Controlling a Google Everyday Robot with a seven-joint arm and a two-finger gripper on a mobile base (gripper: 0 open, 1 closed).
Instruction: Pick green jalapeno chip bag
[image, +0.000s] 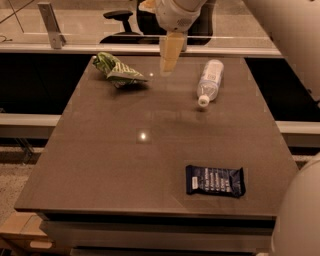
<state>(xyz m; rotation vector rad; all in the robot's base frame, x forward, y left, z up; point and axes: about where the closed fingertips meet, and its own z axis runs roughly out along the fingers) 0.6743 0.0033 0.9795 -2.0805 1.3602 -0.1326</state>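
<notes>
Next, my gripper should go to the middle (121, 72) of the green jalapeno chip bag and close there.
The green jalapeno chip bag (118, 70) lies crumpled at the far left of the brown table (100, 165). It is green with pale patches. My gripper (169, 54) hangs over the far middle of the table. It is to the right of the bag, apart from it, and to the left of the bottle. It holds nothing that I can see.
A clear plastic bottle (210, 81) lies on its side at the far right, cap toward me. A flat dark blue packet (215, 180) with white print lies near the front right. A glass partition and an office chair (120, 15) stand behind the table.
</notes>
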